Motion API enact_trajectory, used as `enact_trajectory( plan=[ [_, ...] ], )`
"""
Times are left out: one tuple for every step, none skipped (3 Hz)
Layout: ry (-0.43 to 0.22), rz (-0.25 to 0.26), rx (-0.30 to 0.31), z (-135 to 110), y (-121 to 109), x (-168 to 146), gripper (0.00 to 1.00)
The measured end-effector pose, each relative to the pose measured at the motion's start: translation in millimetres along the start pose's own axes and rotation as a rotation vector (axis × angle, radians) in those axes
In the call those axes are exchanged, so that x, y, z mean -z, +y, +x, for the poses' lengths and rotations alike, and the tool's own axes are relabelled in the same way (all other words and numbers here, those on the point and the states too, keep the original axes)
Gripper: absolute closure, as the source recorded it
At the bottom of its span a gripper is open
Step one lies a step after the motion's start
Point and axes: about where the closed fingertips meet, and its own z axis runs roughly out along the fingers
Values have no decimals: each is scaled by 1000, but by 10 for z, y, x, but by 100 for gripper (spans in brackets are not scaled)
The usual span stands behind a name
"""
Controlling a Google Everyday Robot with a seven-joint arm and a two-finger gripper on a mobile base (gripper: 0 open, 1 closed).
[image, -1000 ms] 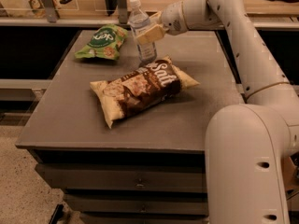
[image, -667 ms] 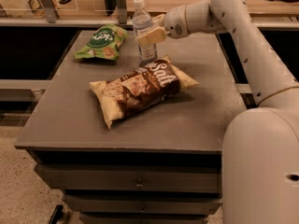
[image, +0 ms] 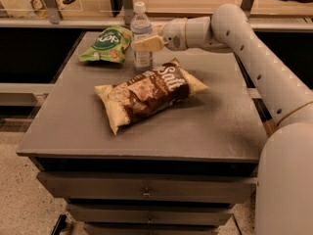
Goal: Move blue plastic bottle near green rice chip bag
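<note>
I should release the blue plastic bottle on the grey table (image: 134, 53) close against the green rice chip bag's edge.
The blue plastic bottle (image: 141, 31), clear with a white cap, is upright at the back of the table, its base at or just above the surface. My gripper (image: 145, 43) reaches in from the right and is shut on the bottle's middle, with one cream finger (image: 149, 43) across its front. The green rice chip bag (image: 107, 44) lies flat just left of the bottle, a small gap between them.
A large brown-and-cream "Salt" bag (image: 149, 92) lies in the middle of the grey table (image: 220, 126), just in front of the bottle. A rail and shelf run behind the table. My white arm (image: 254, 58) spans the right side.
The gripper and the bottle have shifted slightly left, closer to the green bag. Both bags have stayed put.
</note>
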Motion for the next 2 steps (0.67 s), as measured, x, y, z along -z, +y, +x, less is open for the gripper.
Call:
enact_trajectory(
  plan=[
    [-10, -14, 16, -34, 116, -139, 100],
    [-5, -16, 35, -46, 152, -249, 100]
  ],
)
